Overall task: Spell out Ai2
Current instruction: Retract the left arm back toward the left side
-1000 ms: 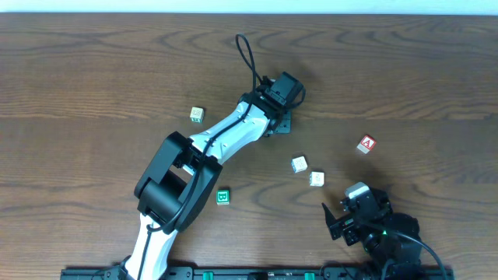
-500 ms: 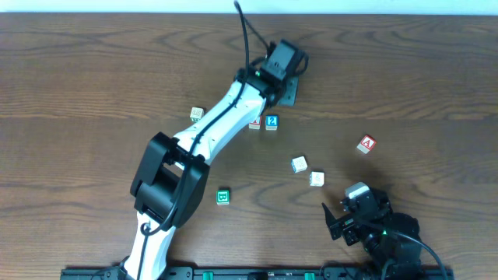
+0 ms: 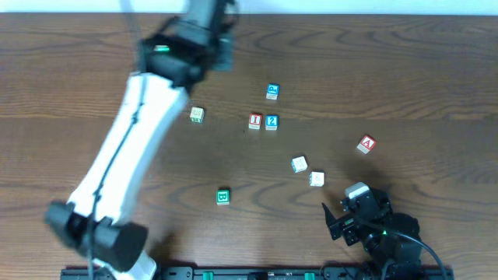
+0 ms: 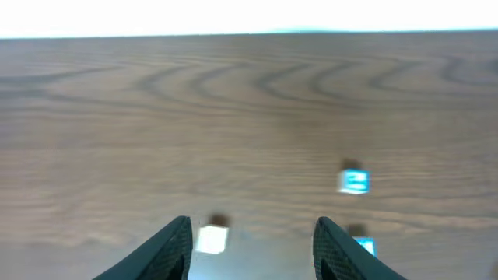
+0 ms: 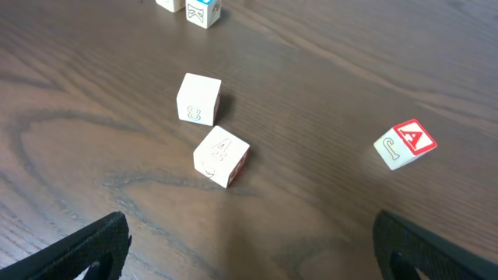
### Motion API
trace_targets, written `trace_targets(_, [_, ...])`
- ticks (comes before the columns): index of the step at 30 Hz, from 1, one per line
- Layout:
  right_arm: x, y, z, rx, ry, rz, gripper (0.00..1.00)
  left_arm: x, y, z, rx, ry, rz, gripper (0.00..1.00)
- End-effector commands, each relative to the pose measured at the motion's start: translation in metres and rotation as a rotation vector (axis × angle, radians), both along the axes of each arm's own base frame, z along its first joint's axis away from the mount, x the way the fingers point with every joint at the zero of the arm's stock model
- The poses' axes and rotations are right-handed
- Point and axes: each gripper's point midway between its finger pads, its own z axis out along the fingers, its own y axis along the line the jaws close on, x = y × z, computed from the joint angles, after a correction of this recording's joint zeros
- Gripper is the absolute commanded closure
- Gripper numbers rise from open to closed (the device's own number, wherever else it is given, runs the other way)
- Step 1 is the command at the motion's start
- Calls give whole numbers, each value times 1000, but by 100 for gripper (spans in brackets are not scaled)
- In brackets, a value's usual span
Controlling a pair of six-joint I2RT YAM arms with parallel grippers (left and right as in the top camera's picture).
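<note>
My right gripper closes next on the sides of the red A block [image 3: 366,145] [image 5: 405,145], because Ai2 still needs its first letter beside the I block.
A red block with an I [image 3: 254,120] and a blue block with a 2 [image 3: 271,121] stand side by side at mid table. A red A block [image 3: 366,144] lies apart to the right; it also shows in the right wrist view [image 5: 403,143]. My left gripper [image 3: 212,39] is blurred at the back of the table, a little left of centre, open and empty [image 4: 253,250]. A pale block [image 4: 212,239] shows between its fingers, on the table below. My right gripper [image 3: 341,219] is open and empty at the front right [image 5: 253,257], short of the blocks.
Another blue block [image 3: 271,92] lies behind the pair. A tan block [image 3: 197,114] is to their left. Two white blocks, an 8 [image 5: 198,99] and a 4 [image 5: 221,156], lie ahead of my right gripper. A green B block [image 3: 223,197] is at front centre.
My left arm has swung away from mid table, up and to the left, uncovering the I and 2 blocks side by side and a blue block behind them. The right arm has not moved.
</note>
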Motion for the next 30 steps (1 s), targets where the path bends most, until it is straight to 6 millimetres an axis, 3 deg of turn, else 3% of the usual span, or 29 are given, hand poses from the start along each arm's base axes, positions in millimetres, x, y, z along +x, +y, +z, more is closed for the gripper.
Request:
trace_targets(1, [0,0,-5,-6,7,6,1,-4,22,9,-29,11,-22,48])
trace_targets(6, [0,0,-5,-6,7,6,1,3,50,10,-91,20,3,48])
trace_targets(11, [6,0,4,-1,-41,3,1,4,54,10,-97,20,8,48])
trace_targets(14, [17,6,29,27,-150,21,1,4,54,10,-96,20,9,47])
trace_targets(16, [27,9,56,96,-250,9,1,4,54,10,-96,20,8,45])
trace_targets(17, [32,10,73,197,-286,-30,1,4,54,10,-96,20,8,44])
trace_targets(20, [37,8,98,509,-275,-154,1,4,54,10,-96,19,8,43])
trace_targets(24, [45,-12,135,621,-417,-266,1,5,54,10,-94,16,5,40])
trace_targets(27, [46,-50,172,711,-606,-452,1,7,54,12,-73,2,-18,39])
trace_targets(30, [48,-74,165,724,-612,-609,1,8,55,12,-46,-4,-42,36])
